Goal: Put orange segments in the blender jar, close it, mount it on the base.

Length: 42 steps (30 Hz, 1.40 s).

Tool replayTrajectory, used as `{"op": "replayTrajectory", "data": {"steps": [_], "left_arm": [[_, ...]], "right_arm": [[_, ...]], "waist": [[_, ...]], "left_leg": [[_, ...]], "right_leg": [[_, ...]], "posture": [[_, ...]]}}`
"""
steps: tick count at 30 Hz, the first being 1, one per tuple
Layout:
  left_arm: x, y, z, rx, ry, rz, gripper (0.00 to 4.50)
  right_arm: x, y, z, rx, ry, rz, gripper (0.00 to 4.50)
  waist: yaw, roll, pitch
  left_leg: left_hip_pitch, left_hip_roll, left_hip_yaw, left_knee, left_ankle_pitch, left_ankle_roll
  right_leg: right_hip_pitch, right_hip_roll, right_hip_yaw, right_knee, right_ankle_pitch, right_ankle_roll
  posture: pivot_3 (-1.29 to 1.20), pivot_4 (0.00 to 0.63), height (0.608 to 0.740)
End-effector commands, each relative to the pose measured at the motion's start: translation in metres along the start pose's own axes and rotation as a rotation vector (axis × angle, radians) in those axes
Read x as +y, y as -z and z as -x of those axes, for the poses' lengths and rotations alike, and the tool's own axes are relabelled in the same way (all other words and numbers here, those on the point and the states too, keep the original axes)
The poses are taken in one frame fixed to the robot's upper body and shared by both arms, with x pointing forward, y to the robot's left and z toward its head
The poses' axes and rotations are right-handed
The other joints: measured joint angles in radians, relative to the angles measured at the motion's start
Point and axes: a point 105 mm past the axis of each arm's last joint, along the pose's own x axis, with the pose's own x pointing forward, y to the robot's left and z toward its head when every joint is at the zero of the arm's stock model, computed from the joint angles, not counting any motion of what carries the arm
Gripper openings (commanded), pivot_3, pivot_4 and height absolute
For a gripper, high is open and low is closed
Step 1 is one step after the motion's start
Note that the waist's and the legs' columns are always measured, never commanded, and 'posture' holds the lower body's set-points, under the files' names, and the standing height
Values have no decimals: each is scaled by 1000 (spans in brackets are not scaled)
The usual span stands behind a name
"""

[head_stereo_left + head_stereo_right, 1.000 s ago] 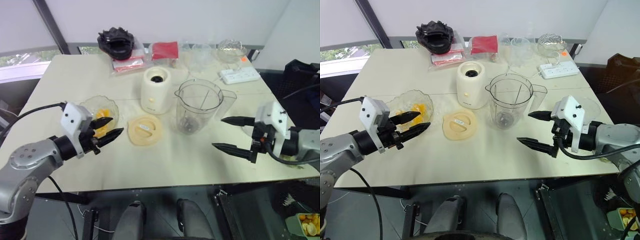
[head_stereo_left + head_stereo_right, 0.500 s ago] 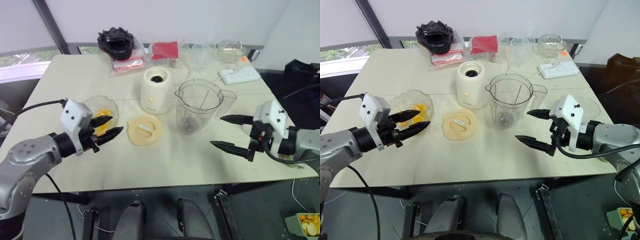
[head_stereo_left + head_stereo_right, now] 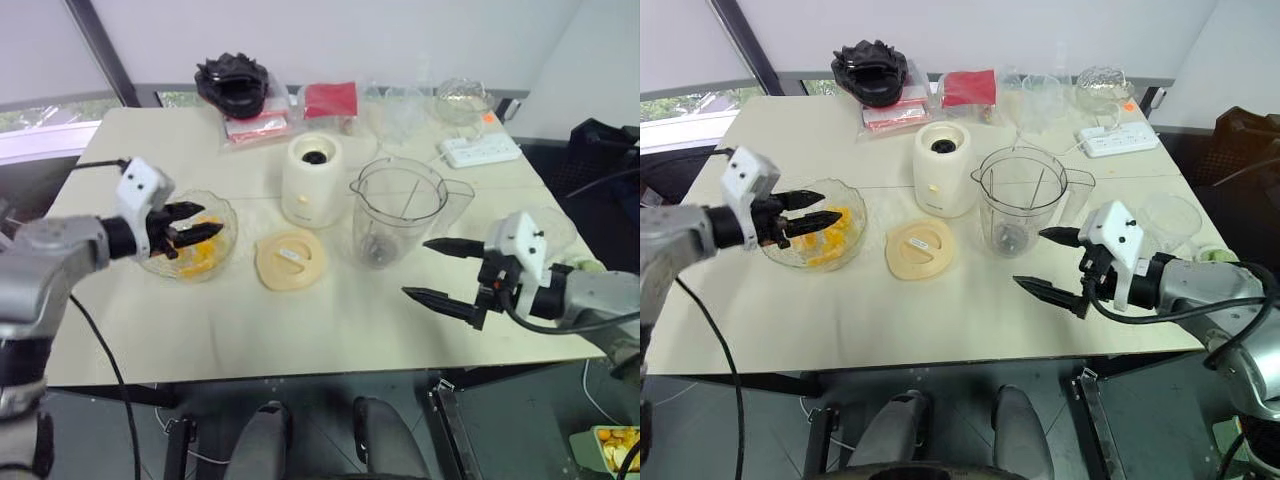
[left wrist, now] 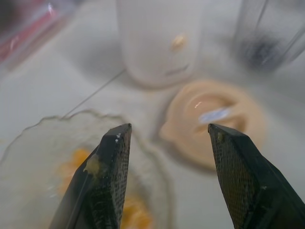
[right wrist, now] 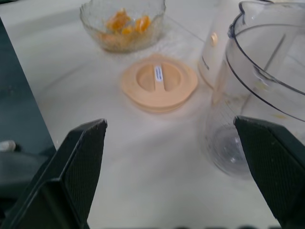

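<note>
The glass bowl has the far-side orange segment (image 3: 207, 221) (image 4: 80, 158) in it, the one nearest the red packets. Next, I close my left gripper on that segment.
The orange segments (image 3: 199, 252) lie in a shallow scalloped glass bowl (image 3: 228, 216) at the table's left. My left gripper (image 3: 193, 224) hovers open just over that bowl, nothing between its fingers; a smear of pulp clings to one fingertip (image 4: 93, 164). The clear blender jar (image 3: 396, 210) stands upright and lidless at centre, right of the cream base (image 3: 313, 182). Its pale-yellow lid (image 3: 290, 260) lies flat in front of the base. My right gripper (image 3: 415, 268) is wide open and empty, low over the table just right of the jar.
Along the far edge sit a black ruffled object (image 3: 235, 85), red packets (image 3: 330, 98), clear cups (image 3: 400, 105), a glass bowl (image 3: 462, 98) and a white power strip (image 3: 480, 150). A clear plastic cup (image 3: 548, 226) stands behind my right gripper.
My left gripper has swung away from the lid's side, forward and to the left, and now sits over the bowl. My right gripper has drifted slightly left toward the jar.
</note>
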Motion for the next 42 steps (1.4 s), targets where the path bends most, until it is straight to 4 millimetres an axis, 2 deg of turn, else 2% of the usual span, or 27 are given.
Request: {"op": "replayTrajectory", "data": {"steps": [1, 2, 5, 9, 12, 13, 14, 19, 24, 30, 34, 42], "left_arm": [[27, 14, -12, 122, -17, -84, 2655], [31, 16, -15, 141, -16, -87, 2655], [62, 25, -35, 252, -140, -115, 2655], [84, 32, -37, 355, -219, -131, 2655], [92, 33, -36, 410, -252, -174, 3492], [94, 35, -34, 435, -263, -185, 3996], [95, 38, -34, 455, -262, -190, 4448], [92, 52, -35, 530, -257, -192, 4448], [85, 59, -48, 540, -257, -174, 4448], [80, 52, -59, 480, -261, -96, 4448], [80, 51, -60, 482, -278, -93, 2651], [77, 57, -66, 474, -319, -20, 2651]], "right_arm": [[3, -7, -4, -41, 17, 43, 4441], [3, -7, -5, -43, 19, 42, 4441], [10, -4, -11, -64, 18, 25, 4441], [17, -7, -21, -84, -4, 13, 4441], [17, -10, -25, -79, -49, 23, 4500], [18, -11, -26, -73, -64, 29, 4500], [17, -11, -27, -65, -76, 35, 4500], [13, -11, -29, -45, -128, 43, 4500], [10, -14, -34, -47, -161, 67, 4500], [10, -17, -37, -57, -156, 67, 4500], [9, -11, -37, -36, -140, 80, 4500], [11, -12, -36, -44, -123, 74, 4500]], "waist": [[-1, 0, 0], [0, 0, 0], [4, -1, 0], [-5, -3, 1], [-9, -4, 2], [-7, -4, 2], [-6, -4, 2], [-1, -4, 2], [0, -5, 2], [-5, -5, 2], [-4, -5, 2], [-2, -5, 2]], "left_leg": [[0, 0, 0, 0, 0, 0], [-1, 0, 0, 0, 0, 0], [-1, 0, 0, 0, 0, 0], [-2, -1, -1, 1, 0, 0], [-2, 0, -1, 0, 0, 1], [-2, 0, -1, 0, 0, 1], [-2, 0, -1, 0, 0, 1], [-2, -1, -1, 0, 0, 1], [-2, -1, -2, 1, 0, 1], [-2, -1, -2, 1, 0, 1], [-2, -1, -2, 1, 0, 1], [-2, -1, -2, 1, 0, 1]], "right_leg": [[0, 0, 0, 0, 0, 0], [-1, 0, 0, 0, 0, 0], [-1, 0, 0, 0, 2, 4], [-1, 0, 0, 1, 2, 5], [-2, 0, 0, 1, 2, 6], [-3, 0, 0, 1, 2, 6], [-3, 0, 0, 2, 2, 6], [-2, 0, -1, 2, 2, 7], [-2, 0, -1, 3, 2, 7], [-2, 0, -1, 3, 2, 7], [-2, 0, -1, 4, 2, 7], [-2, 0, -1, 4, 2, 7]], "posture": [[0, 150, 740], [0, 150, 740], [0, 150, 740], [0, 150, 740], [0, 150, 740], [0, 150, 740], [0, 150, 740], [0, 150, 740], [0, 150, 740], [0, 150, 740], [0, 150, 740], [0, 150, 740]]}}
